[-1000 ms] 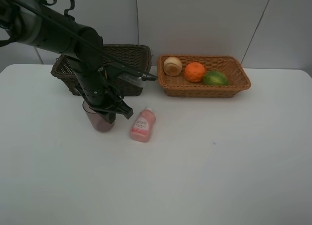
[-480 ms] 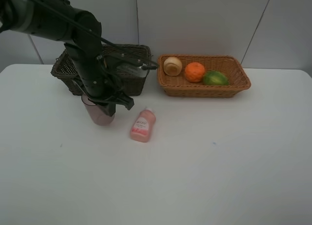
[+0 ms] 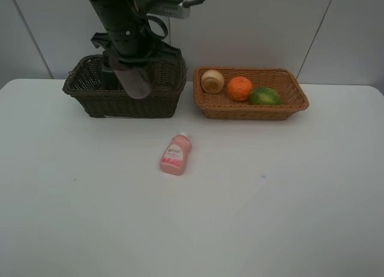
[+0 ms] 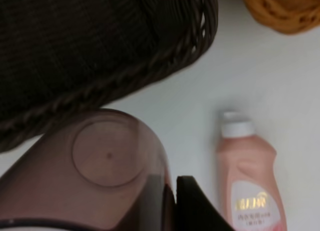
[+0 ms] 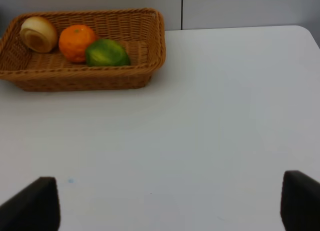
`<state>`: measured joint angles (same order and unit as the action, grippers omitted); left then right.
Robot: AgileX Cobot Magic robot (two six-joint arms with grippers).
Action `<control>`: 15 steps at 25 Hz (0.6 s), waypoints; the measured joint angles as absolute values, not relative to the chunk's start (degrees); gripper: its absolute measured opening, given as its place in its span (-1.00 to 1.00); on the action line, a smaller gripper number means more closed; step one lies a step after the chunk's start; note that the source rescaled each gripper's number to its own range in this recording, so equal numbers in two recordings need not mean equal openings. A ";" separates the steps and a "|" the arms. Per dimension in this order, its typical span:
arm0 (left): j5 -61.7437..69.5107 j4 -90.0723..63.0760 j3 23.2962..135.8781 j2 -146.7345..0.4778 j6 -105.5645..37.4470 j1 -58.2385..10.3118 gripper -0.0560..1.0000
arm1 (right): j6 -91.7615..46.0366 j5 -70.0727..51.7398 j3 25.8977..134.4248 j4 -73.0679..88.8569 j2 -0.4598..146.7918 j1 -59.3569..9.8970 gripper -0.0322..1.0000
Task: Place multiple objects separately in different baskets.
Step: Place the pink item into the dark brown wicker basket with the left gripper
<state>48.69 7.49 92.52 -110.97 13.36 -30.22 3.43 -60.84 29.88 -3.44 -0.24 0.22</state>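
I should use my left gripper to set the translucent pink cup down in the dark brown basket's end [image 3: 155, 76] [image 4: 112, 21] by the tan basket.
My left gripper [image 3: 131, 66] is shut on the translucent pink cup [image 3: 135, 81] and holds it tilted in the air over the dark brown basket [image 3: 90, 100]. In the left wrist view the cup [image 4: 100, 176] fills the near side beside one dark finger [image 4: 196, 207]. The small pink bottle [image 3: 176, 154] lies on its side on the white table; it also shows in the left wrist view [image 4: 251, 186]. The light tan basket [image 3: 288, 109] holds a pale round fruit [image 3: 212, 81], the tangerine [image 3: 239, 88] and the green fruit [image 3: 264, 96]. My right gripper [image 5: 167, 206] is open and empty. The green pump bottle stands in the dark brown basket, partly hidden behind the cup.
The white table [image 3: 270, 199] runs to a grey wall behind both baskets. The two baskets stand side by side at the back, a small gap between them. The right wrist view shows the tan basket [image 5: 150, 46] far ahead of my right fingertips [image 5: 35, 203].
My left gripper has lifted the pink cup off the table and carried it up and back to above the dark brown basket. The pink bottle and the fruits have not moved.
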 joint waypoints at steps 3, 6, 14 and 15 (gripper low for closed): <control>45.51 11.82 94.68 -110.97 15.73 -30.22 -0.89 | 3.43 -60.84 29.88 -3.44 -0.24 0.22 0.81; 41.45 16.29 94.83 -111.03 18.42 -30.10 -0.89 | 3.43 -60.84 29.88 -3.44 -0.24 0.22 0.81; 32.24 23.37 94.95 -116.27 21.33 -28.00 -0.89 | 3.43 -60.84 29.88 -3.44 -0.24 0.22 0.81; 31.48 23.70 94.95 -117.15 21.33 -27.80 -0.89 | 3.43 -60.84 29.88 -3.44 -0.24 0.22 0.81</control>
